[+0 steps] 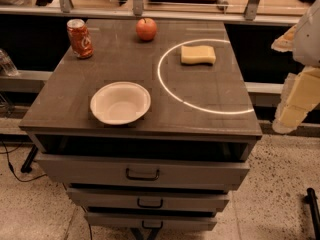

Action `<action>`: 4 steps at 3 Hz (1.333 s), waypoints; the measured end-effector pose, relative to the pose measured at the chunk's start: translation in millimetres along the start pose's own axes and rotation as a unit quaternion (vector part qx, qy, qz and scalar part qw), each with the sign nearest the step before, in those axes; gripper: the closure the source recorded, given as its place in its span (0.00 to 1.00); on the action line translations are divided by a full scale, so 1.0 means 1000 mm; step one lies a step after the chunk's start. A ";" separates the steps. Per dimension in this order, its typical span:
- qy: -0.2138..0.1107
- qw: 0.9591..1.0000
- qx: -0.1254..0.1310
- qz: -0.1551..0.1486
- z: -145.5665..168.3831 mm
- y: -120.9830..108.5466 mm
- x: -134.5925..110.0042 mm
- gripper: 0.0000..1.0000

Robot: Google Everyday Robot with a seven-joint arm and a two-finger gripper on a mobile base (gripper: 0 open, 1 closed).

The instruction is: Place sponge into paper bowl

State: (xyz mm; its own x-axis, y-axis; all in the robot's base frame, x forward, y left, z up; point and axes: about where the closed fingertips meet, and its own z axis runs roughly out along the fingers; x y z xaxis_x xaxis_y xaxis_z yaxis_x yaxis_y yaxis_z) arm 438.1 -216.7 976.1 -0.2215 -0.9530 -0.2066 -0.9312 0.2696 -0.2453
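Observation:
Next, I close my gripper on the end of the sponge (210,55) that is farther away from the red apple.
The sponge (198,54), a pale yellow block with wavy sides, lies flat on the dark table top at the back right, inside a bright ring of light. The white paper bowl (120,102) stands empty near the front left of the table top, well apart from the sponge. My gripper (285,81) hangs off the table's right side, beyond its edge. Its pale yellow fingers (296,98) stand apart and hold nothing. It is to the right of the sponge and touches nothing.
A red soda can (80,38) stands upright at the back left corner. A red apple (146,29) sits at the back middle. The table (200,126) is a drawer cabinet with its drawers pulled slightly out. A railing runs behind it.

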 end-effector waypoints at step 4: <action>-0.155 0.988 0.013 0.021 0.125 -0.205 0.000 0.00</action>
State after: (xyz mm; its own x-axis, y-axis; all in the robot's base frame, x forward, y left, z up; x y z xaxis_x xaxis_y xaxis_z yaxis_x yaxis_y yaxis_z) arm 665.7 -254.9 908.0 -0.1570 -0.8536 -0.4966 -0.9141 0.3160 -0.2542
